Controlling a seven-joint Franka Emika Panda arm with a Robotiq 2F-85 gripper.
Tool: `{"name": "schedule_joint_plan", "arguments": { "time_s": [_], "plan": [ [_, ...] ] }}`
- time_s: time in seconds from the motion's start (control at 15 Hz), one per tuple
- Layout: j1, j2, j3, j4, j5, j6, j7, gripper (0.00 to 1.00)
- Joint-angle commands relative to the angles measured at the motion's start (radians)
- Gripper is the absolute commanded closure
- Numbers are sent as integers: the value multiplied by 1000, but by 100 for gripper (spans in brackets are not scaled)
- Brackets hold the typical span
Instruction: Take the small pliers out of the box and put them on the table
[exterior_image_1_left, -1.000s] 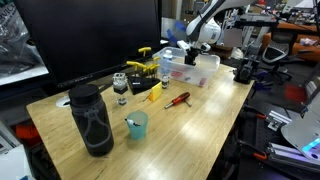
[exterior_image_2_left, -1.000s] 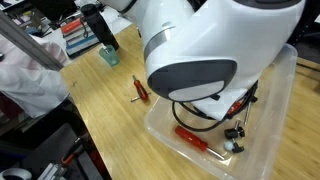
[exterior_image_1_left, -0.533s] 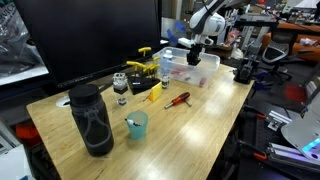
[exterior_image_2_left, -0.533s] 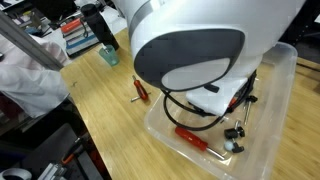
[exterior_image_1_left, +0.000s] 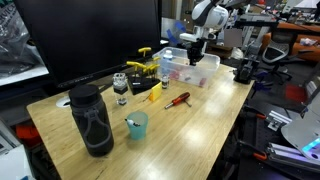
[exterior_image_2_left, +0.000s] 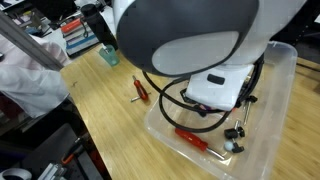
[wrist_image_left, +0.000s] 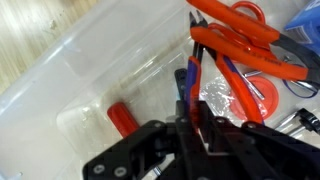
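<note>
I should release the small pliers on the bare table (exterior_image_1_left: 164, 128) beside the teal cup.
The clear plastic box (exterior_image_1_left: 205, 72) stands at the far end of the light wood table (exterior_image_1_left: 200, 130). My gripper (exterior_image_1_left: 195, 56) is down inside the box. In the wrist view my gripper (wrist_image_left: 188, 125) has its fingers close together on a slim red-handled tool, the small pliers (wrist_image_left: 189, 82), which stick out forward over the box floor (wrist_image_left: 70, 90). The box also shows in an exterior view (exterior_image_2_left: 158, 122), where the arm's body hides the jaws and the pliers.
The box holds larger orange-handled pliers (wrist_image_left: 235, 42), a red tape roll (wrist_image_left: 268, 100) and a red handle (wrist_image_left: 122, 118). A red screwdriver (exterior_image_1_left: 177, 99) lies on the table. A black cylindrical container (exterior_image_1_left: 92, 118), a teal cup (exterior_image_1_left: 136, 124) and yellow-handled tools (exterior_image_1_left: 146, 68) stand further along.
The arm has straightened and risen a little over the box. The gripper stays inside the box. Nothing on the table has moved.
</note>
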Motion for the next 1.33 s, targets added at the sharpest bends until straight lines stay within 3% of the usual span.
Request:
{"name": "schedule_joint_plan", "arguments": {
  "time_s": [0.0, 0.53, 0.93, 1.27],
  "plan": [
    [-21, -57, 15, -29, 34, -48, -97, 96],
    [-30, -135, 16, -53, 100, -117, -295, 96],
    [-23, -207, 34, -89, 194, -180, -555, 96],
    [8, -205, 54, -78, 165, -269, -731, 96]
  ]
}}
